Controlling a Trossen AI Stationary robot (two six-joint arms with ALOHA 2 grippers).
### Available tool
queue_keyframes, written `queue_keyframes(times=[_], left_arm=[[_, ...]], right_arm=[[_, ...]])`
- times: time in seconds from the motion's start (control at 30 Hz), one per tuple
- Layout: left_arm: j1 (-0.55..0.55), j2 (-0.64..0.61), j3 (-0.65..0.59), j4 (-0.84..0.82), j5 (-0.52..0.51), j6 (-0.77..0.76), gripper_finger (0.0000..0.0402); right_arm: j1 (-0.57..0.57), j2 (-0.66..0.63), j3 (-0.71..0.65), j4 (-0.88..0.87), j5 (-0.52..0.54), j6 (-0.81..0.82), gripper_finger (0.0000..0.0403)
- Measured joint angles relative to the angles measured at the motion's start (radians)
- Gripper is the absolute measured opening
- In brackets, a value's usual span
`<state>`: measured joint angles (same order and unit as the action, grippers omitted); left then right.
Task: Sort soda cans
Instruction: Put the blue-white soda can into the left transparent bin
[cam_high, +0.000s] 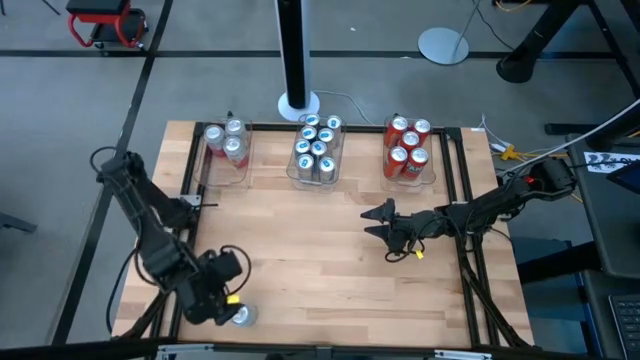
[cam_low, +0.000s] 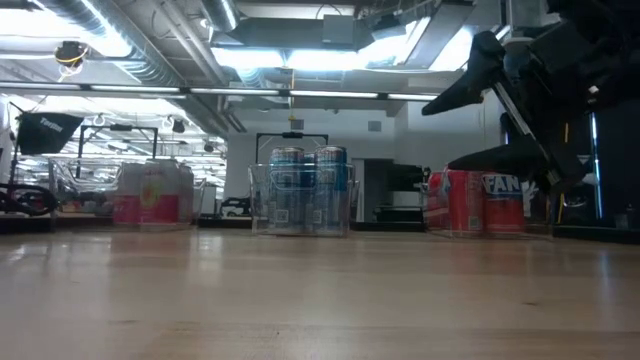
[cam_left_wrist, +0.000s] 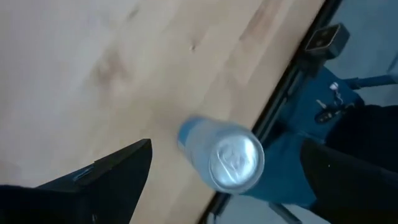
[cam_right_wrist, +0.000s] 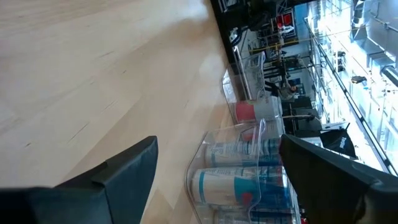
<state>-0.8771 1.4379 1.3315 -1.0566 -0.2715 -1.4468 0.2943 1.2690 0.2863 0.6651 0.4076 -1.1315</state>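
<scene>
The left gripper should close on the upper body (cam_high: 245, 314) (cam_left_wrist: 215, 148) of the pale blue can, just below the can's silver top.
A pale blue can with a silver top (cam_left_wrist: 227, 158) stands upright on the table by its near edge (cam_high: 243, 317), at the near-left corner. My left gripper (cam_left_wrist: 227, 149) is open, and its fingers are held above the can, not yet around it. My right gripper (cam_high: 383, 222) is open and held above the table right of the middle, seen high in the low view (cam_low: 490, 120). It faces the middle bin of blue cans (cam_right_wrist: 239, 168). Neither gripper holds anything.
Three clear bins stand along the far edge: pink-and-white cans on the left (cam_high: 227, 150), blue cans in the middle (cam_high: 318, 150), red cans on the right (cam_high: 408, 152). A black frame (cam_high: 462, 190) runs around the table. Bare wood (cam_high: 300, 240) lies between the arms.
</scene>
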Motion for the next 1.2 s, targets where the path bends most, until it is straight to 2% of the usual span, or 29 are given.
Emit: queue_keyframes(times=[0.13,0.27,0.67,0.8,1.2], left_arm=[[-0.054,0.039,0.0,0.001,0.001,-0.103,0.0393],[-0.077,0.079,0.011,0.002,0.002,-0.135,0.0393],[-0.054,0.22,0.099,0.002,-0.003,0.009,0.0393],[-0.063,0.229,0.099,-0.002,0.028,-0.039,0.0393],[-0.103,0.269,0.1,-0.011,-0.062,-0.033,0.0393]], right_arm=[[0.0,0.0,0.0,0.0,0.0,0.0,0.0335],[0.0,0.0,0.0,0.0,0.001,0.0,0.0335],[0.0,0.0,0.001,-0.002,0.002,0.0,0.0335],[0.0,0.0,0.001,-0.004,0.001,0.0,0.0335],[0.0,0.001,0.001,-0.009,0.001,-0.011,0.0335]])
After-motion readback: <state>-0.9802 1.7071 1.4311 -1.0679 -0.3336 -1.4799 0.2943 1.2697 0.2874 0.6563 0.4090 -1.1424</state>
